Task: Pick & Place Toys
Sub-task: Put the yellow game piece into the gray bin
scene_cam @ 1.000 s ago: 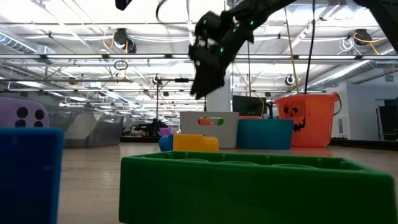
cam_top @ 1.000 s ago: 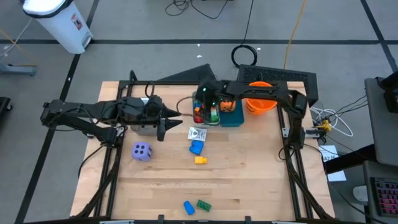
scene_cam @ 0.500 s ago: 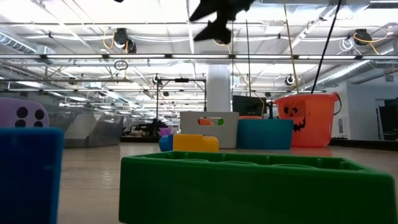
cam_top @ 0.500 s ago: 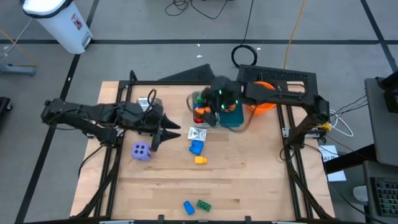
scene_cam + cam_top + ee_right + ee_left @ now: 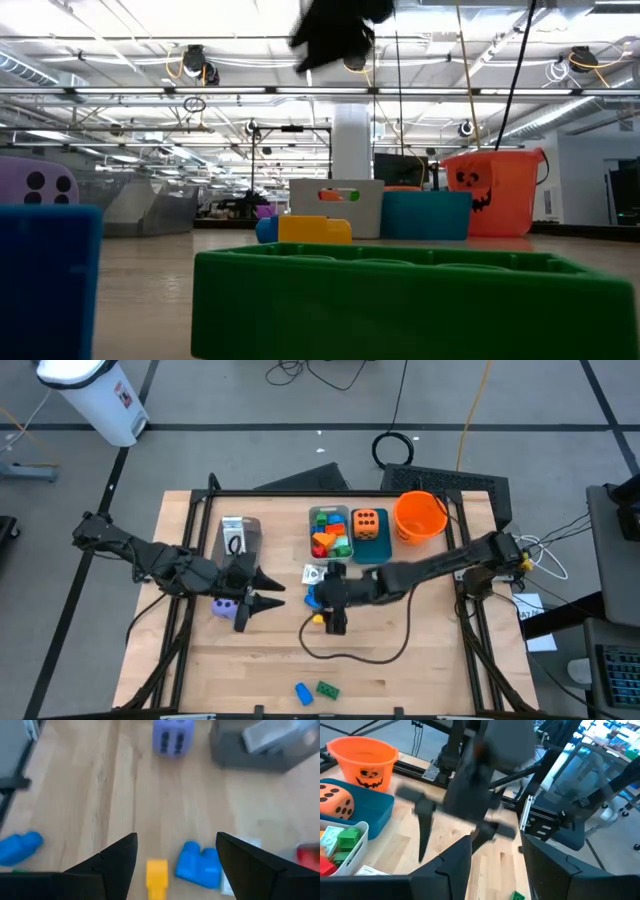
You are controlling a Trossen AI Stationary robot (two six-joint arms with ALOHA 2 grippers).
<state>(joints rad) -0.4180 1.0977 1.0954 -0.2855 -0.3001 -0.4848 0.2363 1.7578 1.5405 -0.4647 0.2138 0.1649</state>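
The robot's right gripper will close on the sides of the yellow brick [image 5: 318, 619] [image 5: 157, 883] close to its round knob, beside the blue brick by the white packet.
My right gripper [image 5: 334, 622] [image 5: 176, 840] hangs open above the table's middle. A yellow brick [image 5: 156, 872] [image 5: 321, 618] lies below, between its fingers, and a blue brick [image 5: 200, 865] lies beside that. My left gripper [image 5: 272, 596] [image 5: 495, 870] is open and holds nothing. It stands over the purple die [image 5: 224, 606] [image 5: 172, 735], which is partly hidden under it. A white packet [image 5: 318, 573] lies flat near the bins. A blue brick [image 5: 302, 692] and a green brick [image 5: 327, 688] lie at the near edge. An orange die [image 5: 368, 523] sits in the teal bin [image 5: 372, 550].
A grey bin [image 5: 238, 536] with a packet in it stands at the far left. A pale bin [image 5: 330, 532] of bricks and an orange bucket [image 5: 420, 516] stand along the far side. Bare wood [image 5: 420, 650] lies to the near right. A black cable [image 5: 350, 655] trails below my right arm.
My right gripper has swung from above the bins toward the near edge and now hangs over the yellow and blue bricks. My left gripper has swung from beside the grey bin toward the near edge, over the purple die. The toys on the table have stayed put.
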